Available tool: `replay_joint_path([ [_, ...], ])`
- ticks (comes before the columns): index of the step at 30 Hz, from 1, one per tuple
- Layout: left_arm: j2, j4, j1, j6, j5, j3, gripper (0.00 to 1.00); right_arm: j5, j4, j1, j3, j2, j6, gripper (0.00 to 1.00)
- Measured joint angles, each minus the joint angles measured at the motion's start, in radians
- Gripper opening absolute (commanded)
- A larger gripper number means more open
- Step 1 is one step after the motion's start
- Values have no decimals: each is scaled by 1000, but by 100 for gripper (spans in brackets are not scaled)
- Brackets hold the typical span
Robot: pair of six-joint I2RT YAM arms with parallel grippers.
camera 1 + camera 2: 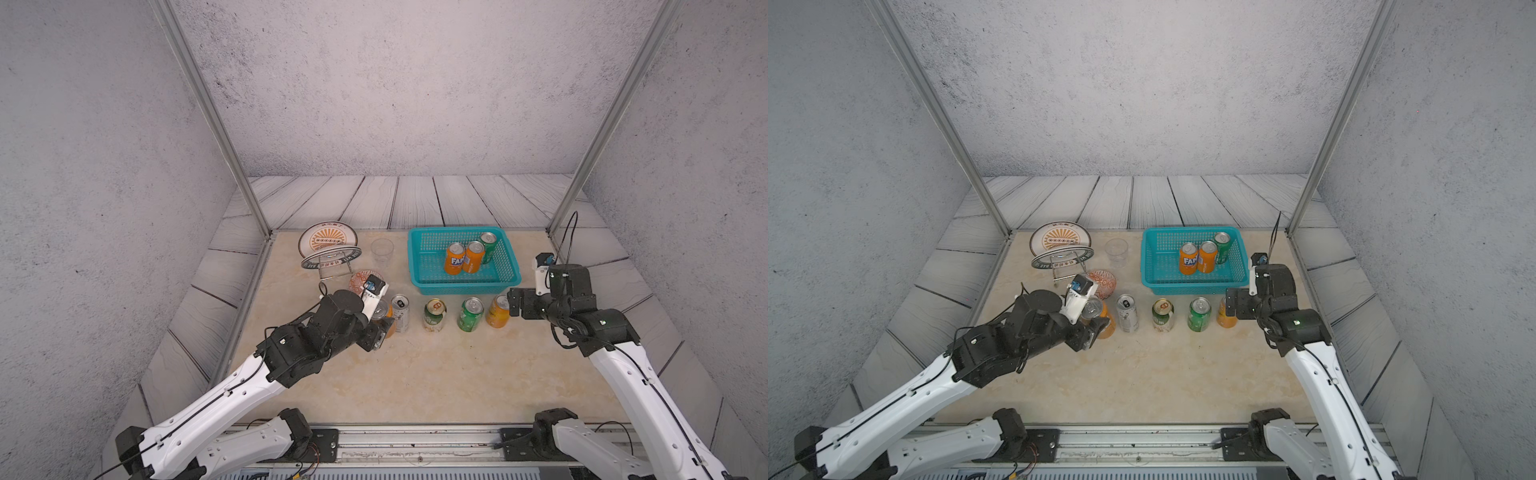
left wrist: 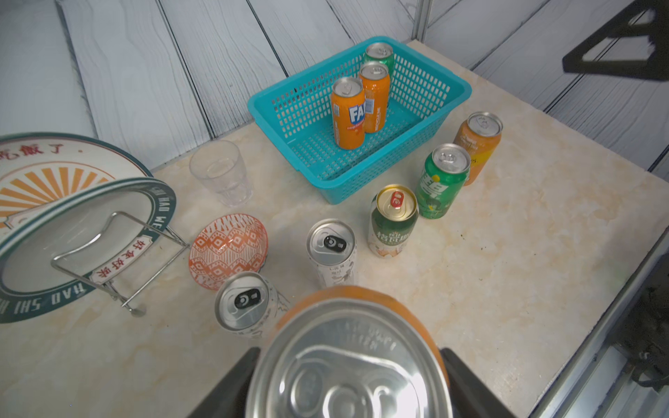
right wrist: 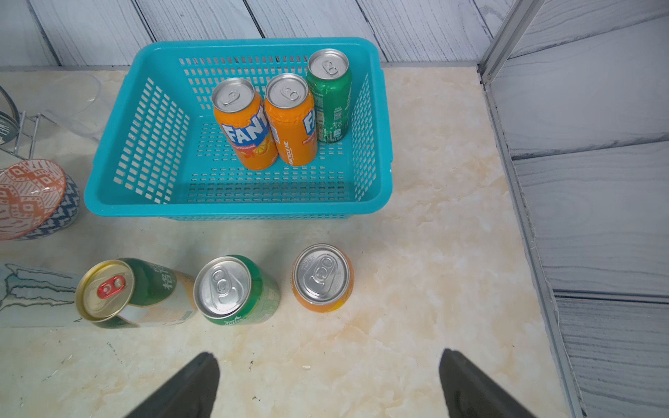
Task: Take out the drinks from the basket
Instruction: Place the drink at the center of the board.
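My left gripper will set the orange can on the marble tabletop (image 1: 388, 353) just in front of the white cans.
The teal basket (image 1: 465, 286) (image 3: 235, 210) holds two orange cans (image 1: 454, 258) (image 1: 473, 257) and a green can (image 1: 487, 246), all upright. My left gripper (image 1: 384, 328) (image 2: 349, 380) is shut on an orange can (image 1: 1108, 326) (image 2: 347, 362) at the left end of a row in front of the basket. The row continues with a white can (image 1: 400, 312), a green-and-cream can (image 1: 434, 316), a green can (image 1: 471, 314) and an orange can (image 1: 498, 311). A second white can (image 2: 246, 304) stands beside the held one. My right gripper (image 1: 515, 305) (image 3: 329, 383) is open and empty beside that last orange can.
Plates in a wire rack (image 1: 328, 249), a clear plastic cup (image 1: 382, 251) and a patterned bowl (image 1: 359, 280) stand left of the basket. Metal frame posts (image 1: 557, 224) rise at the table's back corners. Bare marble tabletop (image 1: 436, 374) lies in front of the can row.
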Motion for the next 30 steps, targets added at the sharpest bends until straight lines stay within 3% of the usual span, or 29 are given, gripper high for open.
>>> replay_joint_path([
  [14, 21, 134, -9, -89, 2, -261, 67, 3, 2, 0, -29, -8, 2, 99],
  [30, 182, 260, -10, -115, 5, -325, 69, 3, -2, 0, -46, -27, 10, 99],
])
